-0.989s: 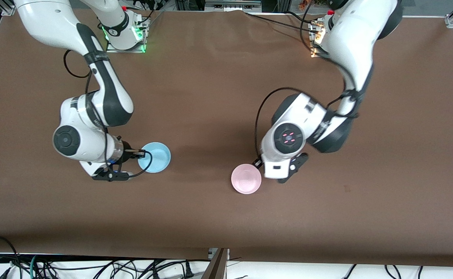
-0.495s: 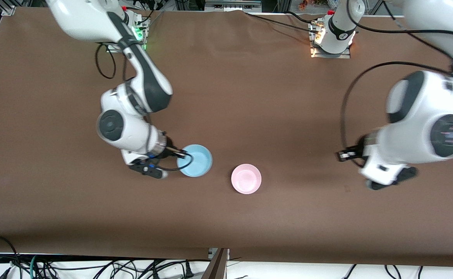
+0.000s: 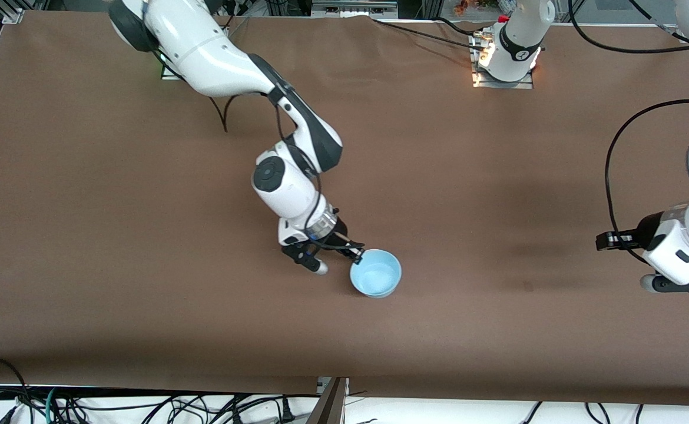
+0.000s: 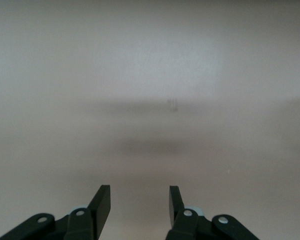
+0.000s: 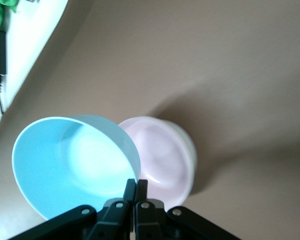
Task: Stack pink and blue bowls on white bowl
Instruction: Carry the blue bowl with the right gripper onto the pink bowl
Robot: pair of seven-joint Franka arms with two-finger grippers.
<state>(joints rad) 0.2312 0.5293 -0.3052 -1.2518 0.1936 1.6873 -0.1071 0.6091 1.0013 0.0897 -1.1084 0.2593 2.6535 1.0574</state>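
Note:
The blue bowl, now held over the table's middle, will be let go by my right gripper inside the pink bowl [image 3: 374, 271] [image 5: 158, 159], which sits nested in the white bowl.
My right gripper [image 3: 357, 254] is shut on the rim of the sky-blue bowl [image 3: 376, 272] and holds it over the middle of the table. In the front view the blue bowl covers the pink bowl. In the right wrist view, my right gripper [image 5: 135, 187] pinches the blue bowl's [image 5: 75, 165] rim. The pink bowl [image 5: 162, 157] shows just past it on the table, with a whitish rim [image 5: 192, 155] around its outside that looks like the white bowl under it. My left gripper [image 3: 606, 240] is open and empty over bare table at the left arm's end, as the left wrist view [image 4: 140, 200] shows.
The brown table [image 3: 144, 235] carries nothing else. Cables and a pale strip run along the table's edge nearest the front camera [image 3: 144, 403]. The two arm bases stand at the edge farthest from that camera.
My right arm has carried the blue bowl from its end of the table to over the pink bowl. My left arm has drawn away from the pink bowl toward its own end.

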